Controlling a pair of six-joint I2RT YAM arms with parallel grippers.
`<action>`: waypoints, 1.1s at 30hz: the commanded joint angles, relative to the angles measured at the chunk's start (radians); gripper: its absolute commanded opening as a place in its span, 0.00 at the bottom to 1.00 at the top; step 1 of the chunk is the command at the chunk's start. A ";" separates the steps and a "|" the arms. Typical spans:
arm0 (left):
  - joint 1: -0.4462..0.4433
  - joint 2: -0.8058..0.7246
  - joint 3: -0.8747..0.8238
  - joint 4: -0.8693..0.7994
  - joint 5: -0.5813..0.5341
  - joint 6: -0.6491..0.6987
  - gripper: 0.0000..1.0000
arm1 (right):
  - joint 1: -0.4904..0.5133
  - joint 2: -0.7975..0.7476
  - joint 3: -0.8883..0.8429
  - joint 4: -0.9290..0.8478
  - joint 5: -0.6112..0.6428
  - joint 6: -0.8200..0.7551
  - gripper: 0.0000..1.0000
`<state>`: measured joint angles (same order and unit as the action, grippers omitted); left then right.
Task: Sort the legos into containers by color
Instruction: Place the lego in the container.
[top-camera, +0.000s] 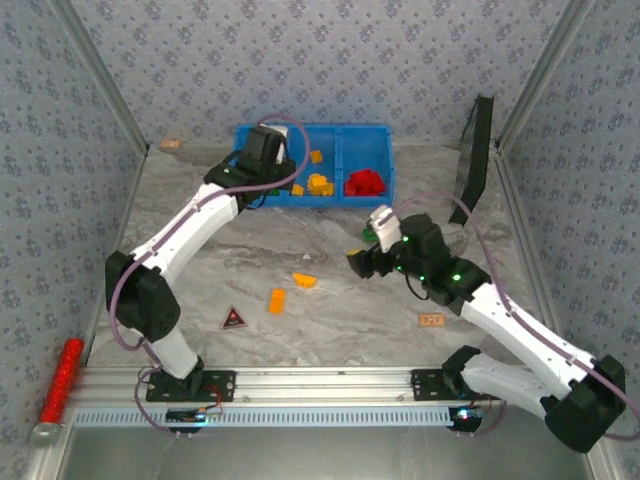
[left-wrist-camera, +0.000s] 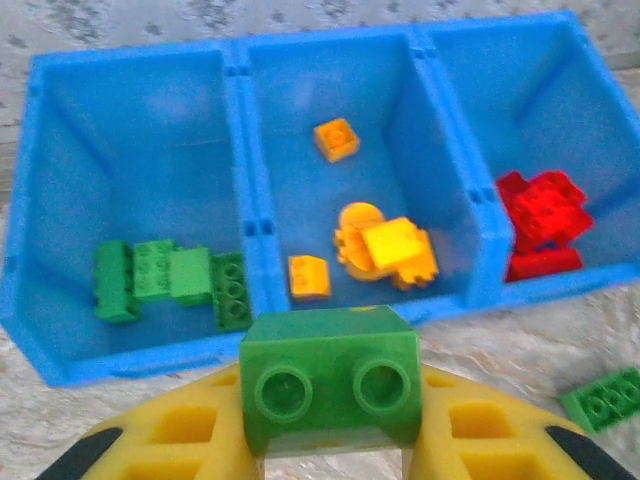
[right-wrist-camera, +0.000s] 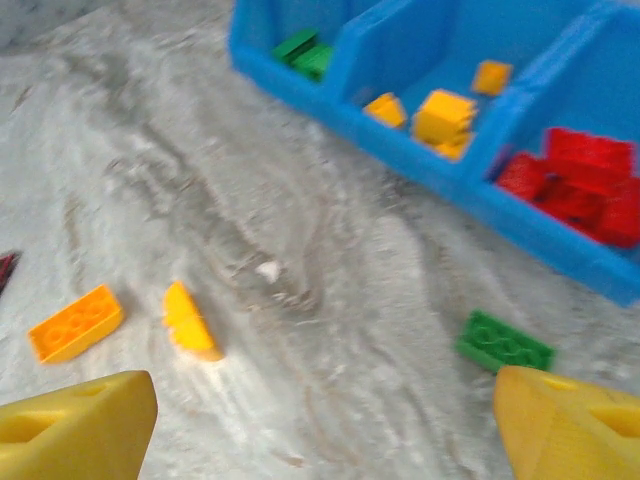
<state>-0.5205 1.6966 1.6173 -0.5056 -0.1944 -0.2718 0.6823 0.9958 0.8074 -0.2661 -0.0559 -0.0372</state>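
Observation:
Next, my left gripper lets go of the green two-stud lego on the bin's bottom behind the row of green legos (top-camera: 254, 171) (left-wrist-camera: 161, 202).
My left gripper (top-camera: 272, 182) (left-wrist-camera: 330, 405) is shut on a green two-stud lego (left-wrist-camera: 330, 375), just in front of the blue bin (top-camera: 340, 128) (left-wrist-camera: 240, 150). The bin's left container holds green legos (left-wrist-camera: 170, 280), the middle one orange-yellow legos (left-wrist-camera: 385, 250), and the right one red legos (left-wrist-camera: 540, 220). My right gripper (top-camera: 358, 262) (right-wrist-camera: 325, 430) hangs open over the table with nothing between its yellow fingers (right-wrist-camera: 90, 425). Ahead of it lie two orange legos (right-wrist-camera: 75, 322) (right-wrist-camera: 190, 320) (top-camera: 303, 280) (top-camera: 277, 300), and a flat green lego (right-wrist-camera: 503, 342) (left-wrist-camera: 605, 395) lies to its right.
A dark triangular tag (top-camera: 233, 319) lies on the table near the left arm. A red glittery cylinder (top-camera: 60, 380) rests at the near left edge. A black panel (top-camera: 475, 160) leans at the back right. A small orange label (top-camera: 431, 320) lies near the right arm.

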 joint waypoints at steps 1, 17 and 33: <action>0.068 0.084 0.089 -0.031 0.025 0.032 0.21 | 0.087 0.080 0.010 -0.043 0.057 0.019 0.89; 0.244 0.550 0.455 -0.149 0.147 -0.041 0.20 | 0.269 0.469 0.176 0.029 0.095 -0.004 0.89; 0.284 0.640 0.450 -0.158 0.196 -0.054 0.45 | 0.278 0.716 0.312 0.032 0.048 -0.066 0.91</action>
<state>-0.2420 2.3386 2.0655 -0.6548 -0.0219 -0.3210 0.9565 1.6848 1.0885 -0.2260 0.0143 -0.0689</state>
